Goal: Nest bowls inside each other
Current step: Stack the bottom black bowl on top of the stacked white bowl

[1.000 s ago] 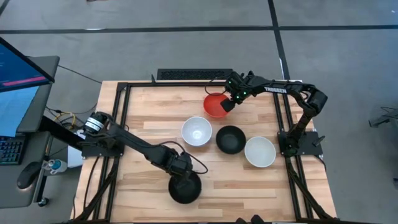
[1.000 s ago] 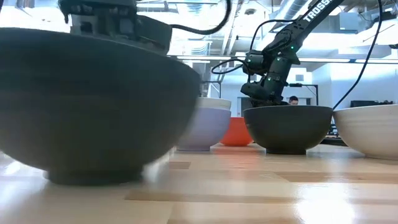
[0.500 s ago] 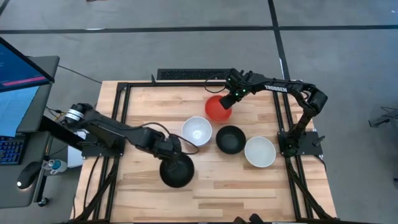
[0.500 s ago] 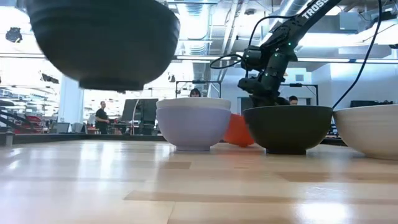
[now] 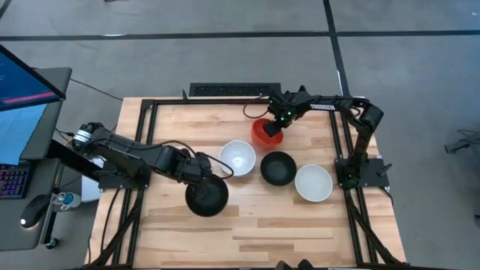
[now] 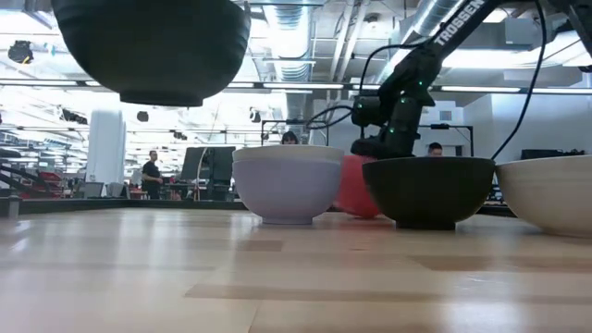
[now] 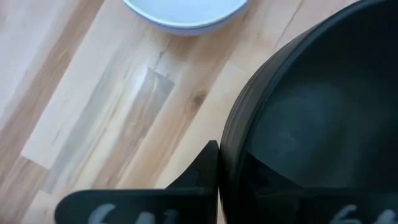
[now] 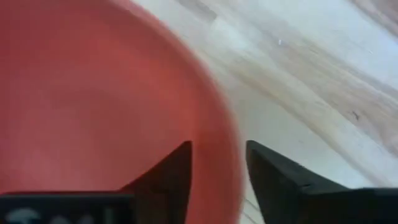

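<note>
Next, my right gripper grabs the red bowl's rim [image 8: 232, 158] and waits by the keyboard, because the black bowl in my left gripper is short of the white bowl.
My left gripper [image 5: 201, 174] is shut on a black bowl [image 5: 207, 196], which shows high up in the low view [image 6: 148, 46], left of the table's middle. My right gripper [image 5: 276, 124] is part open at the red bowl [image 5: 264, 132] near the far edge. Between them stands a bowl that is white inside [image 5: 238, 157]; the low view [image 6: 287, 183] shows a white rim above a pale lavender wall, resting on its foot. A second black bowl [image 5: 277, 168] and a white bowl [image 5: 313, 183] stand upright to its right. My left gripper [image 7: 230, 180] pinches the black bowl's rim [image 7: 239, 143], one finger [image 7: 199, 177] outside the wall and one inside. The fingers come from above. The bowl is lifted clear of the table and hangs upright below them. My right gripper [image 8: 217, 174] straddles the red bowl's rim [image 8: 231, 155], one finger [image 8: 168, 177] inside and one [image 8: 273, 180] outside. It comes slanting down from the far right. The bowl sits tilted; whether its foot [image 6: 356, 208] is off the table I cannot tell.
A dark metal frame [image 5: 150, 112] runs round the wooden table top. Bare wood lies along the near edge [image 5: 255, 232] and at the far left [image 5: 187, 127]. A desk with a monitor [image 5: 22, 82] stands left of the table. People stand far off in the room [image 6: 150, 174].
My left gripper has raised the black bowl off the table near the near edge and carried it up and toward the far left, closer to the white-rimmed bowl. The red bowl has tipped a little at my right gripper.
</note>
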`<action>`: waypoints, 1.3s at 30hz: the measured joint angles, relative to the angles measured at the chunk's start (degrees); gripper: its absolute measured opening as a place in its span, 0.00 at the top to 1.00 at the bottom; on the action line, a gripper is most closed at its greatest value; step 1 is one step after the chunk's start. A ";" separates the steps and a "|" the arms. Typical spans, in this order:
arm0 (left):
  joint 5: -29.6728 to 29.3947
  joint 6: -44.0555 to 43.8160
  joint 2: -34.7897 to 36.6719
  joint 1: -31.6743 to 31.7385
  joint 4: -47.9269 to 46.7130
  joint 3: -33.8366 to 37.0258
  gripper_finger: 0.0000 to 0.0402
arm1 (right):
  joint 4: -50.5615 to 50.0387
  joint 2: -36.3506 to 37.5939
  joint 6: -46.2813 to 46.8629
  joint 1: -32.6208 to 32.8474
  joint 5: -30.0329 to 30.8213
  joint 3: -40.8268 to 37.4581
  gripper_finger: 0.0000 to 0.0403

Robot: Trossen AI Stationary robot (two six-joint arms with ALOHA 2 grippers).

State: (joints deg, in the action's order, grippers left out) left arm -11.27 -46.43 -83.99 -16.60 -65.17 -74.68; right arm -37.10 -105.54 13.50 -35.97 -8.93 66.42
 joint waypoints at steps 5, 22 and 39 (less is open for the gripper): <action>-0.19 0.97 -0.02 0.55 -0.69 -0.02 1.00 | -1.35 0.00 0.02 0.35 -0.03 3.33 0.42; -1.13 3.03 -0.04 3.42 1.45 -0.04 1.00 | -0.50 -0.68 0.04 1.49 -0.07 4.46 0.84; 0.18 20.85 -2.35 21.72 12.81 -5.09 1.00 | -12.32 -0.63 -3.42 -4.41 0.53 21.05 0.94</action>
State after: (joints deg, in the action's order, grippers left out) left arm -11.10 -25.58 -86.34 5.12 -52.36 -79.76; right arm -49.42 -106.17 10.08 -40.38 -8.40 87.47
